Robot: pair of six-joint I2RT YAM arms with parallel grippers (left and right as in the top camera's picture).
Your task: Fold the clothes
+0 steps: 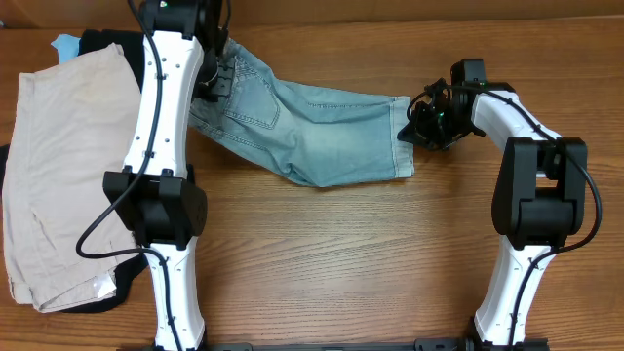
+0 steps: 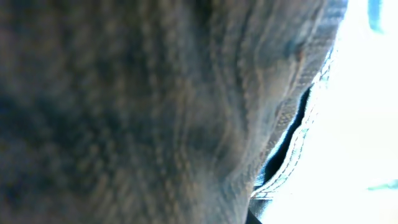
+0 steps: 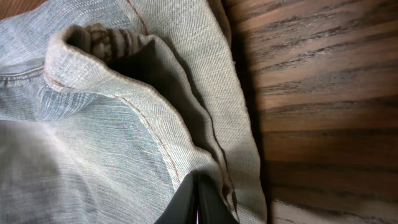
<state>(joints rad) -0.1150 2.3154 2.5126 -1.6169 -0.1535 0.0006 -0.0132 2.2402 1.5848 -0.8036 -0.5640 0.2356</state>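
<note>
My left gripper is going to let go of the waistband folded over on top of the leg hem [image 1: 406,136] by my right gripper.
The clothes [image 1: 312,136], faded light-blue denim shorts, lie stretched across the back of the wooden table [image 1: 341,263] between my two grippers. My left gripper [image 1: 216,83] is at the waistband end by the stitched pocket. Denim [image 2: 155,112] fills the left wrist view right up against the lens, hiding the fingers; the cloth rises to the gripper as if it is shut on it. My right gripper [image 1: 417,125] is at the leg hem on the right. In the right wrist view the right gripper [image 3: 198,196] has its dark fingers pressed together on the hem edge of the denim [image 3: 93,143].
Beige shorts [image 1: 68,166] lie spread at the left under the left arm. A black garment [image 1: 97,41] shows behind and beneath them, next to a scrap of blue cloth [image 1: 66,44]. Bare wood runs along the front and right.
</note>
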